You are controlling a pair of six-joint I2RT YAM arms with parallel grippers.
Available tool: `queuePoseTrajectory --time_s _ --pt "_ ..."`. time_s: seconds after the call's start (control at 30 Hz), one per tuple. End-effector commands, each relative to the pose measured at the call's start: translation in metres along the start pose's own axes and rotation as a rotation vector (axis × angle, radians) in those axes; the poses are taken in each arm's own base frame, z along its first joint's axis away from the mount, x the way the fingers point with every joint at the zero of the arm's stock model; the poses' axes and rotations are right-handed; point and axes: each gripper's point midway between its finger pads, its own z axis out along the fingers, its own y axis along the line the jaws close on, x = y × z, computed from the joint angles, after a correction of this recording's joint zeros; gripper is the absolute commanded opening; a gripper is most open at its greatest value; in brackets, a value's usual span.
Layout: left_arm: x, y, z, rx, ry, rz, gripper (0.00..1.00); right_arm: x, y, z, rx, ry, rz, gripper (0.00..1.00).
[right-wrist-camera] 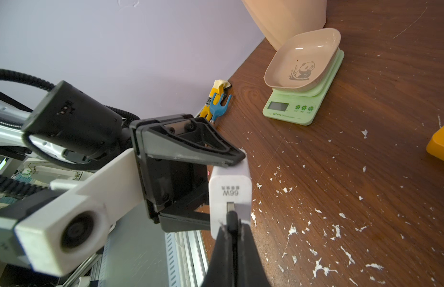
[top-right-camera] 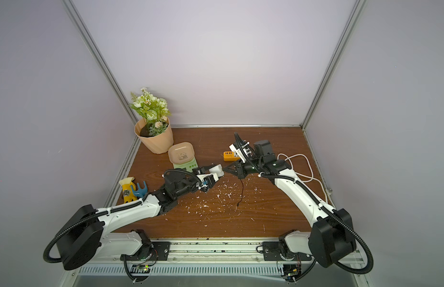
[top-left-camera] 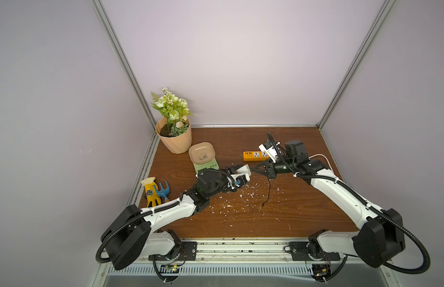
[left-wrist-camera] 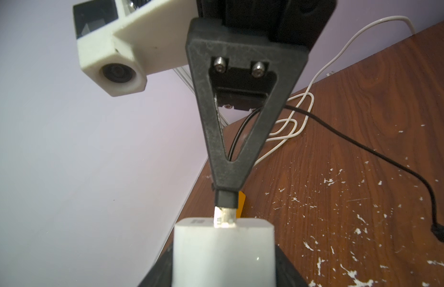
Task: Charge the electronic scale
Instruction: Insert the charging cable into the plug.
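Observation:
My right gripper has the USB plug's metal tip showing at the charger's port, so it should push the plug home, then open and take the charger (right-wrist-camera: 230,185) by its sides.
The electronic scale (top-left-camera: 208,166) (top-right-camera: 188,164) (right-wrist-camera: 293,109) is light green with a beige panda tray and stands at the back left, untouched. My left gripper (top-left-camera: 242,170) (right-wrist-camera: 216,186) is shut on a small white cube charger (top-left-camera: 243,169) (top-right-camera: 217,169) (left-wrist-camera: 223,253) (right-wrist-camera: 229,191), held above the table's middle. My right gripper (top-left-camera: 252,169) (left-wrist-camera: 228,184) (right-wrist-camera: 232,223) is shut on a black USB plug (left-wrist-camera: 226,200) at the charger's port, with part of the metal tip showing. The plug's black cable (top-left-camera: 269,188) (left-wrist-camera: 365,146) hangs down, its free end (top-left-camera: 263,204) dangling above the table.
An orange power strip (top-left-camera: 255,155) (top-right-camera: 228,155) lies behind the grippers, its white cord (top-right-camera: 303,166) looped at the right. A flower pot (top-left-camera: 175,139) fills the back left corner. A yellow glove (top-left-camera: 151,192) and blue garden fork (top-left-camera: 162,190) lie at the left edge. White flecks dot the wood.

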Motion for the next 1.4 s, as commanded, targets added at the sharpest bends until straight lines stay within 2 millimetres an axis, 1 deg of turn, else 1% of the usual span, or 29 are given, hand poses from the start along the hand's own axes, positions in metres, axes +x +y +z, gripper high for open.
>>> queuePoseTrajectory --time_s 0.0,0.23,0.33,0.47,0.53,0.57,0.67,0.77,0.87,0.97,1.1,1.37 --pt "-0.036 0.027 0.002 -0.059 -0.101 0.063 0.33 -0.002 0.003 0.001 0.003 0.022 -0.041 0.00" --pt "-0.037 0.027 0.006 -0.038 -0.095 0.081 0.33 -0.002 -0.001 0.008 0.022 0.046 -0.032 0.00" --pt "-0.042 0.029 0.006 -0.045 -0.117 0.078 0.33 -0.002 -0.002 0.013 0.021 0.049 -0.030 0.00" --pt "-0.048 0.032 0.006 -0.049 -0.139 0.075 0.33 0.001 0.000 0.018 0.010 0.054 -0.025 0.00" --pt "-0.047 0.032 0.007 -0.048 -0.138 0.075 0.33 0.000 0.003 0.019 0.005 0.050 -0.031 0.01" --pt "-0.045 0.031 0.008 -0.048 -0.131 0.076 0.33 -0.002 0.004 0.018 0.006 0.043 -0.037 0.06" --pt "-0.036 0.028 0.012 -0.047 -0.105 0.075 0.33 -0.009 0.004 0.013 0.037 0.012 -0.066 0.29" --pt "-0.029 0.025 0.012 -0.055 -0.097 0.067 0.33 -0.018 0.003 0.005 0.077 -0.028 -0.100 0.48" --pt "-0.026 0.025 0.012 -0.065 -0.091 0.051 0.34 -0.025 0.001 -0.003 0.114 -0.077 -0.129 0.59" --pt "-0.025 0.028 0.014 -0.072 -0.084 0.027 0.34 -0.030 -0.001 -0.009 0.145 -0.126 -0.145 0.64" --pt "-0.028 0.029 0.015 -0.080 -0.102 -0.001 0.35 -0.032 0.001 -0.008 0.127 -0.171 -0.145 0.65" --pt "-0.033 0.034 0.019 -0.089 -0.129 -0.062 0.36 -0.027 0.003 0.000 0.062 -0.175 -0.135 0.58"
